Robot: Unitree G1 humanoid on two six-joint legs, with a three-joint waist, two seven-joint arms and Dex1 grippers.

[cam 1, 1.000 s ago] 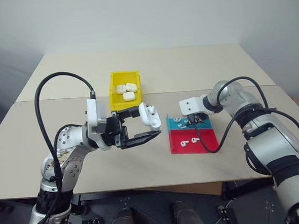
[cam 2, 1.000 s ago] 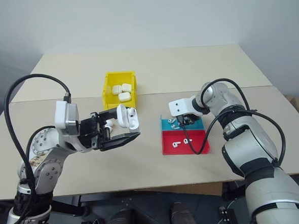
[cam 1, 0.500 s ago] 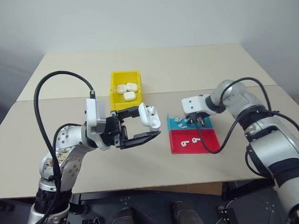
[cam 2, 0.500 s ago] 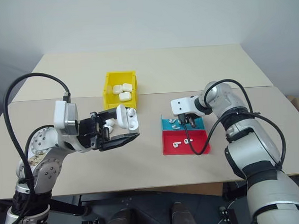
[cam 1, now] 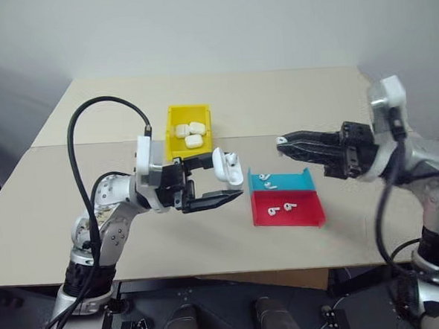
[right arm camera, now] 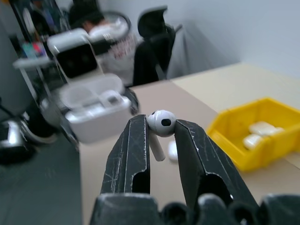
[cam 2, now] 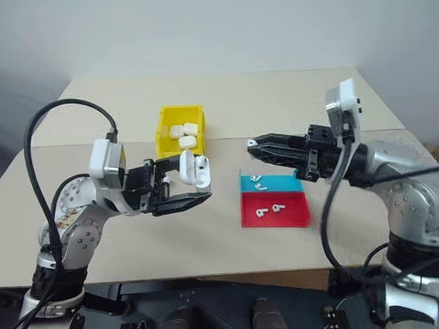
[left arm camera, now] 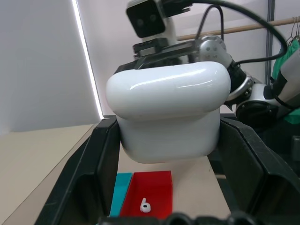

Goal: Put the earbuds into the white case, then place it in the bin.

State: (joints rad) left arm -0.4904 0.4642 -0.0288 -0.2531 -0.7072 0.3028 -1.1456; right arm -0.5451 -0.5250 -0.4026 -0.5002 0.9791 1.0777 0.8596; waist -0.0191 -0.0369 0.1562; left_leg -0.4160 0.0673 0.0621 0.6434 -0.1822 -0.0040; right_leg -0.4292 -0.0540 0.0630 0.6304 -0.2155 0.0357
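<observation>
Next, my right gripper releases the earbud in the empty slot of the open white case (cam 1: 236,172) (right arm camera: 82,113), next to the seated earbud.
My left gripper (cam 1: 223,181) is shut on the white case (cam 1: 226,167) and holds it above the table with its lid open. In the left wrist view the case (left arm camera: 168,110) sits between both black fingers (left arm camera: 101,164). My right gripper (cam 1: 281,140) hangs above the table to the right of the case and points at it. It is shut on one of the earbuds (right arm camera: 161,123), pinched at the fingertips. A gap separates that earbud from the case (right arm camera: 96,110). The yellow bin (cam 1: 188,108) stands behind the left gripper with three closed cases inside.
A teal tray (cam 1: 291,182) and a red tray (cam 1: 304,213) lie side by side below the right gripper. Each holds two loose earbuds (cam 1: 264,179) (cam 1: 289,205). The beige table (cam 1: 290,100) reaches back to a pale wall.
My right gripper closed on an earbud in the teal tray, lifted it up and back, and turned to point toward the case. The left gripper kept the case nearly still. The camera shifted.
</observation>
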